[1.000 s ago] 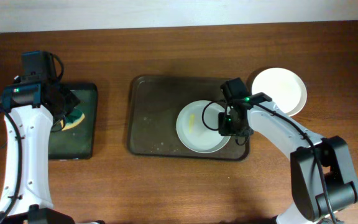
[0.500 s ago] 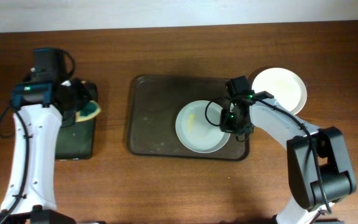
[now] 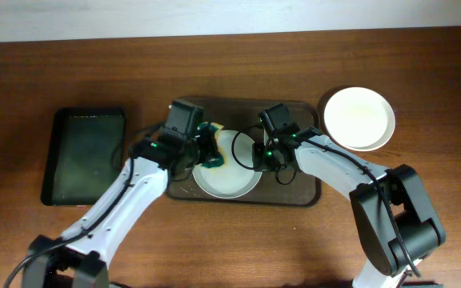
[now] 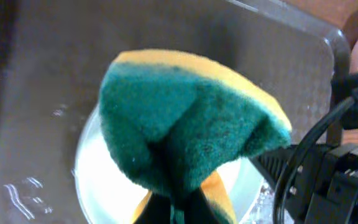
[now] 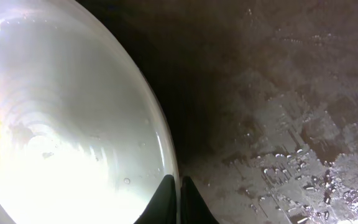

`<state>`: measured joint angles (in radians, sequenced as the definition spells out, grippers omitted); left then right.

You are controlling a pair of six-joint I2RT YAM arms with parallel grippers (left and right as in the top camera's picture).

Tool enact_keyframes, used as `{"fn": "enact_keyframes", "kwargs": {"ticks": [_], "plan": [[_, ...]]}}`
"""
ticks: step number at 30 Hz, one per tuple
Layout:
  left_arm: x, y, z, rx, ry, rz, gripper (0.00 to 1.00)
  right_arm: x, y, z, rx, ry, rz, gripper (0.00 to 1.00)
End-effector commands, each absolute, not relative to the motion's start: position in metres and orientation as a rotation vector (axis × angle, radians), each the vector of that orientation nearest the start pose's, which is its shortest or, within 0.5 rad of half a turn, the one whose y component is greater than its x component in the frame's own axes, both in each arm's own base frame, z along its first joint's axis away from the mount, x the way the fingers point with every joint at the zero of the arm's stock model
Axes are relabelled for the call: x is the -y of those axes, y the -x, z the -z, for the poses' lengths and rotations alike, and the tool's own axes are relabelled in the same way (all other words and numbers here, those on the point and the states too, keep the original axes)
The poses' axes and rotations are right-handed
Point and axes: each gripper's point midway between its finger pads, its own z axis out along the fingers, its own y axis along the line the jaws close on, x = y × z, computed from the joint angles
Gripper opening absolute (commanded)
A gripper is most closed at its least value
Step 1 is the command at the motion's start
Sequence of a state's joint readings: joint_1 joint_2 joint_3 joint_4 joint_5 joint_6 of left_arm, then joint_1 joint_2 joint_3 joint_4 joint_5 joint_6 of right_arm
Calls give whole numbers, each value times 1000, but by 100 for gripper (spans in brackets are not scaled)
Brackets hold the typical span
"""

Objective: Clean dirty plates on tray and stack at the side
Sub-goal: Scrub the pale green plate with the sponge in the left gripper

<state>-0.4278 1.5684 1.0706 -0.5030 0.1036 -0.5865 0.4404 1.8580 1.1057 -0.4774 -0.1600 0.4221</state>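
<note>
The robot's left gripper will release the green and yellow sponge near the middle of the smaller black tray (image 3: 91, 160). The sponge is now over the white plate's edge.
A white dirty plate (image 3: 229, 170) lies on the dark brown tray (image 3: 298, 190), left of its middle. My right gripper (image 3: 260, 152) is shut on its right rim; the right wrist view shows the closed fingers (image 5: 166, 198) pinching the rim of the plate (image 5: 61, 124), which has a yellow smear at its left. My left gripper (image 3: 202, 149) is shut on a green and yellow sponge (image 3: 211, 152) over the plate's left edge; the sponge (image 4: 185, 124) fills the left wrist view above the plate (image 4: 98, 177). Another white plate (image 3: 359, 118) sits on the table right of the tray. A third plate is not visible.
A smaller black tray (image 3: 85, 156) lies on the table at the left, with nothing on it. The brown tray's floor (image 5: 278, 93) is wet with droplets. My right arm (image 4: 340, 168) shows at the right of the left wrist view.
My left arm has carried the sponge from the black tray over to the plate. The right gripper and the plate have shifted left on the brown tray.
</note>
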Motion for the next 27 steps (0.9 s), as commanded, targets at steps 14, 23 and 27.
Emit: {"fn": "enact_keyframes", "kwargs": {"ticks": [14,23,27], "plan": [[89,-357,-13,-2728,191,-427,0,-193,-342,-6,-2892,62,-407,4],[195,-360,-93,-2735,88,434,0,-192,-342,-6,-2890,60,-399,4],[202,-350,-52,-2835,65,403,0,-192,-342,-6,-2891,60,-399,4]]}}
